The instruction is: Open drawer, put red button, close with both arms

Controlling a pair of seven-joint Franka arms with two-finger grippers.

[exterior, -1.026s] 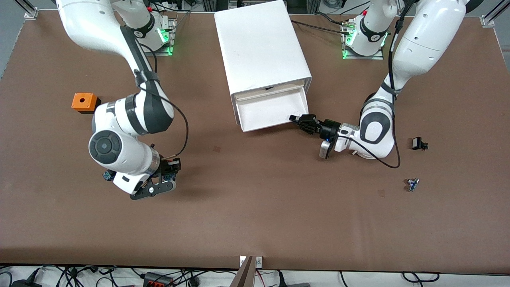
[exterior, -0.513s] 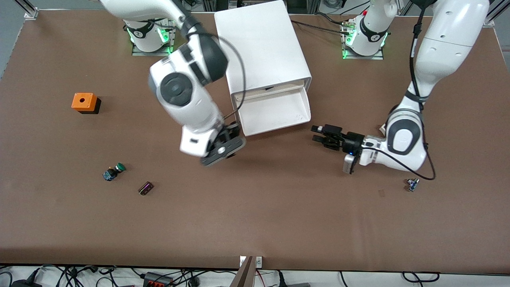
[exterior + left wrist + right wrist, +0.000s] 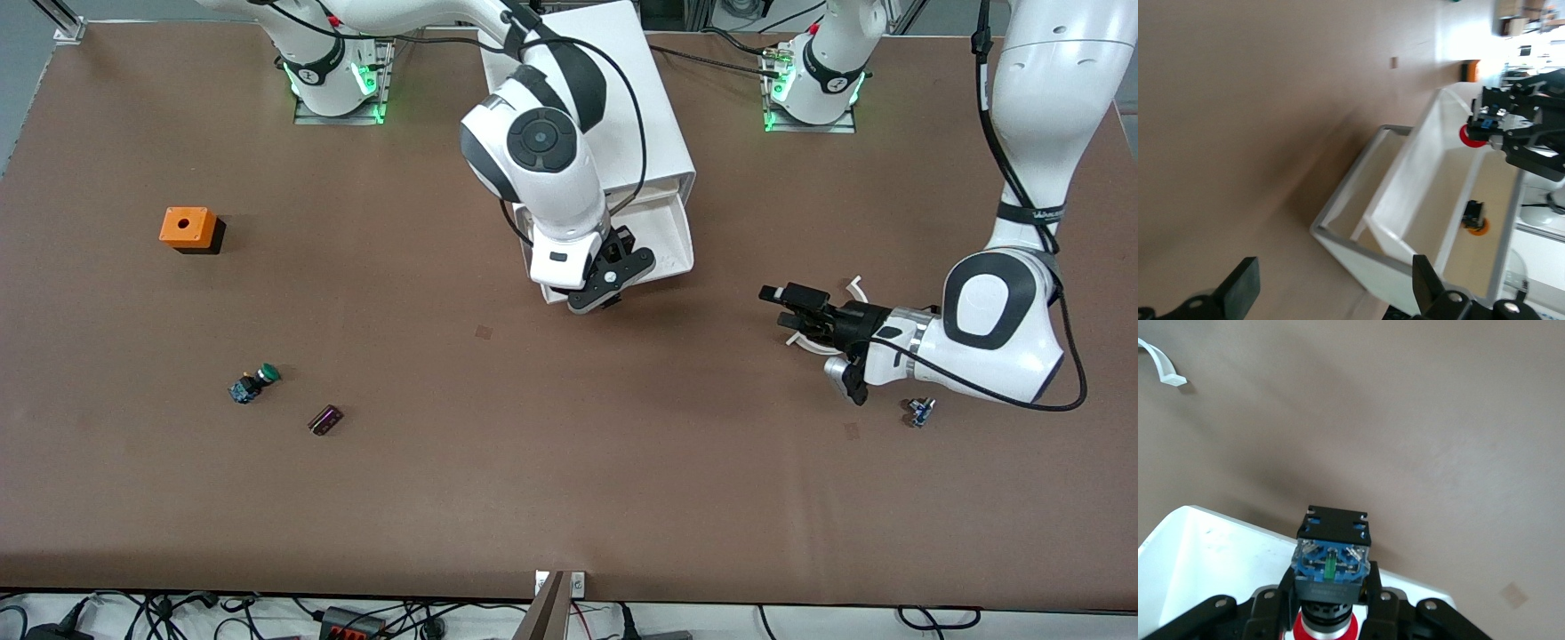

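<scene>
Next, I set the red button down with my right gripper on the open drawer's bottom, near its middle [image 3: 615, 252].
The drawer [image 3: 669, 238] is pulled out of the white cabinet [image 3: 587, 98]; it also shows in the left wrist view [image 3: 1431, 193]. My right gripper [image 3: 610, 274] hangs over the drawer's front edge and is shut on the red button [image 3: 1331, 563], bluish body up and red cap [image 3: 1325, 631] down. In the right wrist view the drawer's corner [image 3: 1205, 567] lies below it. The left wrist view shows the red button [image 3: 1473, 134] over the drawer. My left gripper [image 3: 787, 307] is open and empty, high over the table beside the drawer, toward the left arm's end. Its fingers [image 3: 1238, 290] stand wide apart.
An orange box [image 3: 188, 228], a green-capped button [image 3: 253, 384] and a small dark piece [image 3: 325, 420] lie toward the right arm's end. A white curved clip [image 3: 855, 284] and a small blue piece [image 3: 920, 411] lie by the left arm.
My right arm swung from beside the green button to over the drawer, carrying the red button. My left gripper drew back from the drawer's corner toward the left arm's end.
</scene>
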